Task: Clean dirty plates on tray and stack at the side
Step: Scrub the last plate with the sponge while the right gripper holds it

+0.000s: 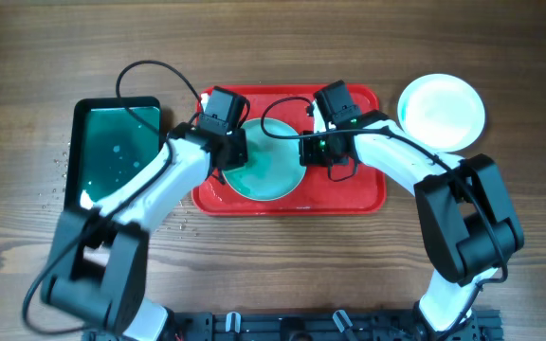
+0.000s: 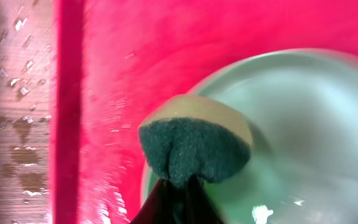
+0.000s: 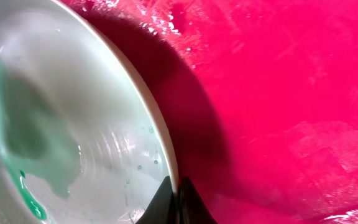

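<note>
Next, I release the pale turquoise plate with my right gripper on top of the stacked white plates (image 1: 442, 112) beside the red tray.
A pale turquoise plate (image 1: 265, 172) smeared with teal lies on the red tray (image 1: 368, 194). My left gripper (image 1: 233, 150) is shut on a sponge (image 2: 194, 146), green scouring face out, and presses it on the plate's left rim (image 2: 303, 118). My right gripper (image 1: 322, 152) is shut on the plate's right rim (image 3: 166, 146), one finger on each side; teal streaks show inside the plate (image 3: 23, 143). Two clean-looking plates, white on top, are stacked on the table (image 1: 442, 111) to the right of the tray.
A dark green tray (image 1: 114, 152) holding water stands left of the red tray. Water drops lie on the wooden table (image 2: 20, 124) beside the red tray's left rim (image 2: 67, 112). The red tray floor (image 3: 291, 93) is wet.
</note>
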Controlling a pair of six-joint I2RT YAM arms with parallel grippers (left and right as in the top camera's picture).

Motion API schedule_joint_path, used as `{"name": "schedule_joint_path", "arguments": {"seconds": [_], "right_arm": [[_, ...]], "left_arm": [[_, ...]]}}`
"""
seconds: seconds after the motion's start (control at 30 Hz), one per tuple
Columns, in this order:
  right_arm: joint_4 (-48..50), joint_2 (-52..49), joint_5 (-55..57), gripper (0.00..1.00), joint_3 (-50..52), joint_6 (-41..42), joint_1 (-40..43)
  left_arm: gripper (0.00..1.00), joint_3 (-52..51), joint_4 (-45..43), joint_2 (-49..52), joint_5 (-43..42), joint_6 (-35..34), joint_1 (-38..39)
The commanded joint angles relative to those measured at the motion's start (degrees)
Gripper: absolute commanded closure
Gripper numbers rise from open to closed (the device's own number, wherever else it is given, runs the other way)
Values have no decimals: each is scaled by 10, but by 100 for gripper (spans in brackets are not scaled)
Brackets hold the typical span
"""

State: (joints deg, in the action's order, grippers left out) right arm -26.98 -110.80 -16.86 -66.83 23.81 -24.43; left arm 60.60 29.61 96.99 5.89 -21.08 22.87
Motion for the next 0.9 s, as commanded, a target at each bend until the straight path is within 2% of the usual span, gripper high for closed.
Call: {"name": "schedule_joint_path", "arguments": {"seconds": [0.0,0.1,0.27,0.33,0.53,0.6,0.77,0.87], "right_arm": [[-2,-14,7,96,5,2,5],[0,-14,7,96,5,2,5],[-5,-14,7,96,5,-2,5],[-9,-14,7,96,5,-5,5],[-9,-14,7,96,5,-9,5],[-9,-14,7,96,5,-9,5],[-9,-14,7,96,5,-9,5],[-9,-14,7,96,5,-10,5]], "left_arm": [[96,2,-6,-40,-125,2,23],[96,0,-6,-9,-126,-81,35],[96,0,-11,72,-117,-74,44],[96,0,-5,94,-45,-48,42],[96,1,44,91,258,-46,42],[96,1,54,84,310,-46,42],[96,2,56,35,323,-50,42],[96,2,52,-37,267,-66,41]]}}
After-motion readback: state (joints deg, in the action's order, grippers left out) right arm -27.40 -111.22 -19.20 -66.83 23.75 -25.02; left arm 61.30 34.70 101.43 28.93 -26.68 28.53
